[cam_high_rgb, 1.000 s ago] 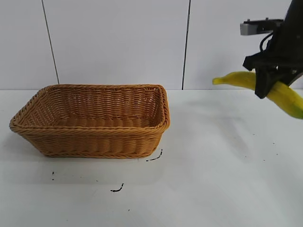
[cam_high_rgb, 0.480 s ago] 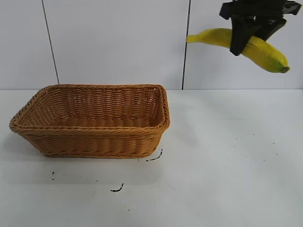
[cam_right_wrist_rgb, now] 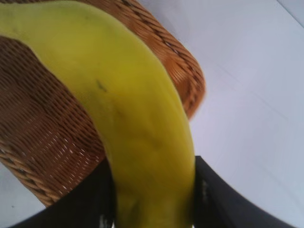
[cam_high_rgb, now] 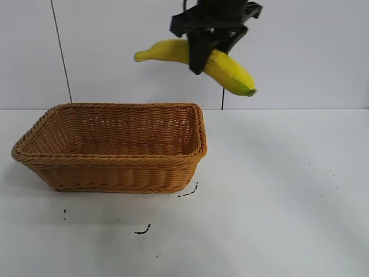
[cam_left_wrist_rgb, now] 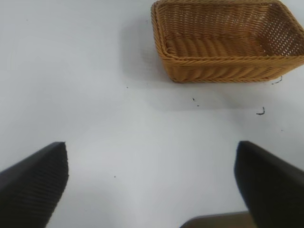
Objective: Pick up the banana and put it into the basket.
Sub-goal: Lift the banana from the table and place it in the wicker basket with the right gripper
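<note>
Next, I let go of the yellow banana with my right gripper on the middle of the wicker basket's bottom (cam_high_rgb: 121,144), so that it lies lengthwise.
My right gripper (cam_high_rgb: 203,55) is shut on the yellow banana (cam_high_rgb: 230,70), holding it by its middle high in the air above the right end of the wicker basket (cam_high_rgb: 109,173). The banana lies nearly level, stem toward the left, dark tip lower at the right. In the right wrist view the banana (cam_right_wrist_rgb: 137,118) fills the space between the black fingers (cam_right_wrist_rgb: 216,194), with the basket's corner (cam_right_wrist_rgb: 187,80) below it. The left gripper (cam_left_wrist_rgb: 152,183) is open over bare table, the basket (cam_left_wrist_rgb: 223,71) some way beyond it.
The basket has nothing in it. Small black marks (cam_high_rgb: 142,231) dot the white table (cam_high_rgb: 277,202) in front of the basket. A white panelled wall (cam_high_rgb: 115,46) stands behind the table.
The right gripper has carried the banana up and leftward, from the right edge of the exterior view to above the basket's right end. The basket has stayed where it was.
</note>
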Controlling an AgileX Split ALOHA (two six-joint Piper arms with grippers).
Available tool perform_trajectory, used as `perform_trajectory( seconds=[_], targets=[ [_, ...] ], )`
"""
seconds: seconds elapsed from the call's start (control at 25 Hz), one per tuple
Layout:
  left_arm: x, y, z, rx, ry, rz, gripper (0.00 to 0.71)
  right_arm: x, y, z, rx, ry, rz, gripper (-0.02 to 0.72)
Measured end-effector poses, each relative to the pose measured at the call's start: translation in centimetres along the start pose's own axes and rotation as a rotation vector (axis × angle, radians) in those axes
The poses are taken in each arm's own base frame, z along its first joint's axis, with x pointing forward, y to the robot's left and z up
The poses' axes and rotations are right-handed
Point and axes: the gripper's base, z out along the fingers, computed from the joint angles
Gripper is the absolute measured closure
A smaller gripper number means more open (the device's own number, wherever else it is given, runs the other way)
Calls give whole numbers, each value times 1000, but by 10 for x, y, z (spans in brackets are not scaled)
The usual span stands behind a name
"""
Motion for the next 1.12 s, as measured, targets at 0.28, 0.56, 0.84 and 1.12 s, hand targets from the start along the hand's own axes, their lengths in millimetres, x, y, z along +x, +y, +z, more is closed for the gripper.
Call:
perform_trajectory(
  seconds=[0.28, 0.56, 0.84, 1.12],
  targets=[
    [0, 0, 0, 0, 0, 0, 20, -11, 0, 37, 102, -111, -185, 402],
    [0, 0, 0, 0, 0, 0, 20, -8, 1, 65, 116, -123, -215, 402],
    [0, 0, 0, 0, 0, 0, 20, 2, 8, 97, 88, -98, -212, 402],
    [0, 0, 0, -1, 0, 0, 20, 2, 8, 100, 93, -114, -212, 363]
  ],
)
